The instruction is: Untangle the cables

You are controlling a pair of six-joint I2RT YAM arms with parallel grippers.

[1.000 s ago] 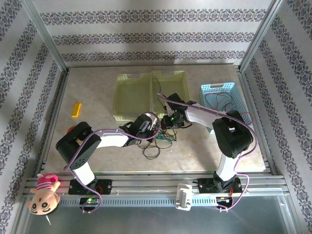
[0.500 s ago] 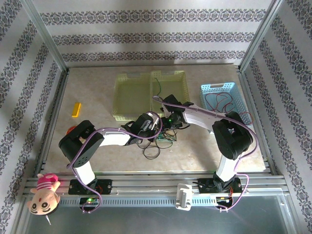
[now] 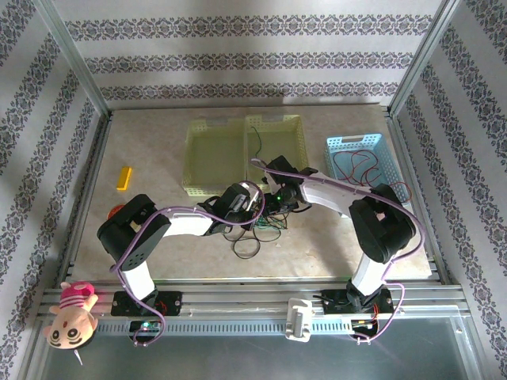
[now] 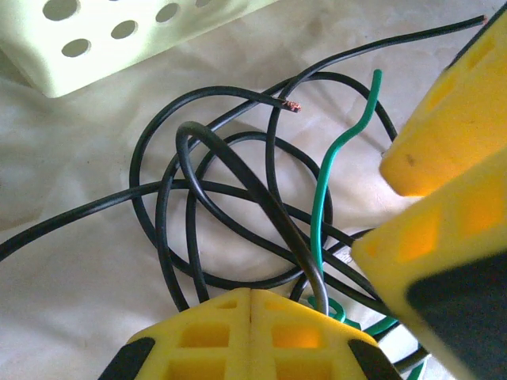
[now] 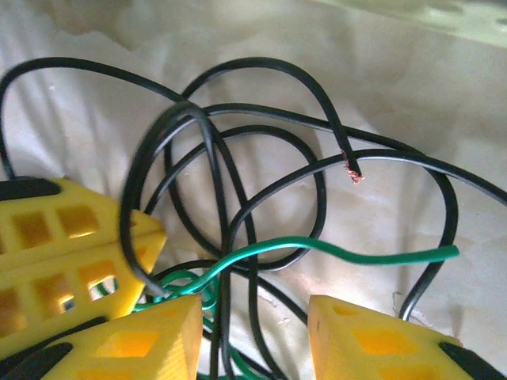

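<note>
My left gripper is closed next to the raised black cable, so it should open and take hold of the black loops (image 4: 207, 279) before my right gripper pulls the green wire away.
The cables (image 3: 252, 231) lie as a tangle of black loops and one green wire in front of the yellow-green baskets. In the left wrist view several black loops (image 4: 238, 198) cross, and the green wire (image 4: 321, 206) runs up through them. My left gripper (image 4: 251, 297) is shut, with no wire in the seam. One raised black cable (image 4: 238, 170) arches over it and drops beside its right finger. My right gripper (image 5: 253, 336) is open just above the tangle, with black strands and the green wire (image 5: 317, 249) between its fingers. The two grippers nearly touch (image 3: 265, 204).
Two joined yellow-green baskets (image 3: 207, 158) stand behind the tangle. A blue basket (image 3: 339, 145) at the right holds red wires (image 3: 354, 164). A yellow block (image 3: 123, 177) lies at the far left. A plush doll (image 3: 70, 313) sits on the front rail.
My left gripper has pushed a little further right into the tangle, closer to the right gripper. The right gripper has shifted only slightly.
</note>
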